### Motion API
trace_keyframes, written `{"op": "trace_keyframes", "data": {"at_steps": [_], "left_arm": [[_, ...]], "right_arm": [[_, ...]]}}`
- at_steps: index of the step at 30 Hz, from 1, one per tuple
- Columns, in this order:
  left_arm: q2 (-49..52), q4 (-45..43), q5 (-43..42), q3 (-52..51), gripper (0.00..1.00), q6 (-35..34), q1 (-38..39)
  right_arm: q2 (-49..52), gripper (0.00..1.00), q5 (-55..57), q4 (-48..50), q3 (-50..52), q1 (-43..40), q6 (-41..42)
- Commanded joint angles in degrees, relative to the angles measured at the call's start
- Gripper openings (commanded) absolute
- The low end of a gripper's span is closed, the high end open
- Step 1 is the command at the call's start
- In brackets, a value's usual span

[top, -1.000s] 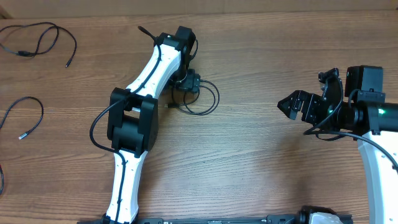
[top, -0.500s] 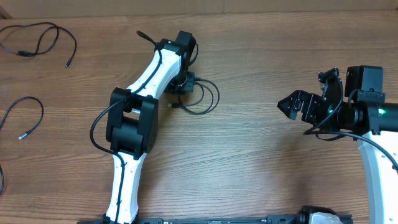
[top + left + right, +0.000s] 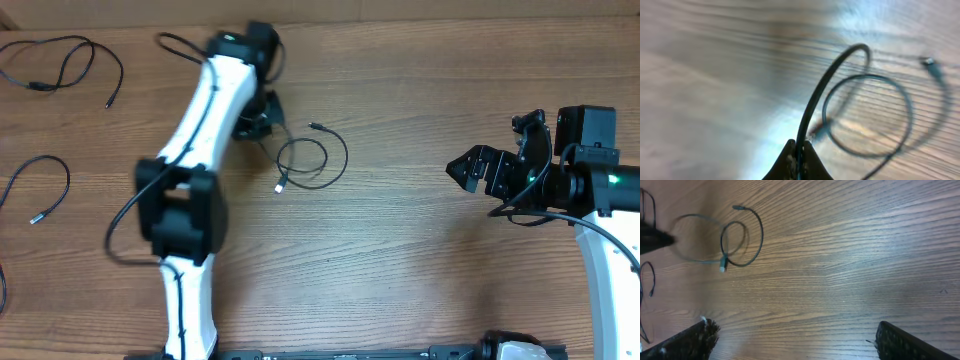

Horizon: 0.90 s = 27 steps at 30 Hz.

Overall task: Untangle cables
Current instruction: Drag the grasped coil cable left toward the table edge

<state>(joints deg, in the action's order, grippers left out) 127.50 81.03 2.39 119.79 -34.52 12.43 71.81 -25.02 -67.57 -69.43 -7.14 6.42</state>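
Observation:
Next, my left gripper lets go of the thin black cable on the wood (image 3: 152,214) next to the curved cable with the silver plug.
My left gripper (image 3: 256,122) is shut on a thin black cable (image 3: 312,160) near the table's far middle. From the grip the cable runs right into a flat loop on the wood, with one plug end (image 3: 315,127) above it and another (image 3: 280,187) below. In the left wrist view the cable (image 3: 826,85) rises from between my closed left gripper (image 3: 799,154) and curls into a ring. Separate cables (image 3: 62,62) lie at the far left, another (image 3: 42,185) below them. My right gripper (image 3: 495,150) hovers open at the right, empty, far from the loop (image 3: 735,235).
A further cable end (image 3: 3,285) shows at the left edge. The right arm's body (image 3: 600,190) fills the right side of the table. The left arm (image 3: 185,200) stretches from the front edge to the far side.
My left gripper closed on the cable, and the arm swung left and away, dragging the cable with it. The loop now lies uncovered to the gripper's right. The right arm has not moved.

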Motion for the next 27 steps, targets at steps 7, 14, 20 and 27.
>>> {"op": "trace_keyframes", "data": {"at_steps": [7, 14, 20, 27], "left_arm": [[-15.56, 8.92, 2.69, 1.99, 0.04, -6.34, -12.24], [-20.74, 15.3, 3.23, 1.99, 0.04, -8.15, -22.1], [-23.32, 15.78, 6.78, 1.88, 0.04, -7.52, -29.03], [-23.47, 15.78, 7.1, 1.07, 0.04, -6.12, -40.44]], "right_arm": [[0.0, 1.0, 0.59, 0.17, -1.42, -0.17, -0.04], [0.0, 1.0, 0.59, 0.17, -1.42, -0.17, -0.04], [0.0, 1.0, 0.59, 0.2, -1.42, -0.17, -0.04], [0.0, 1.0, 0.59, 0.17, -1.42, -0.17, -0.04]]}}
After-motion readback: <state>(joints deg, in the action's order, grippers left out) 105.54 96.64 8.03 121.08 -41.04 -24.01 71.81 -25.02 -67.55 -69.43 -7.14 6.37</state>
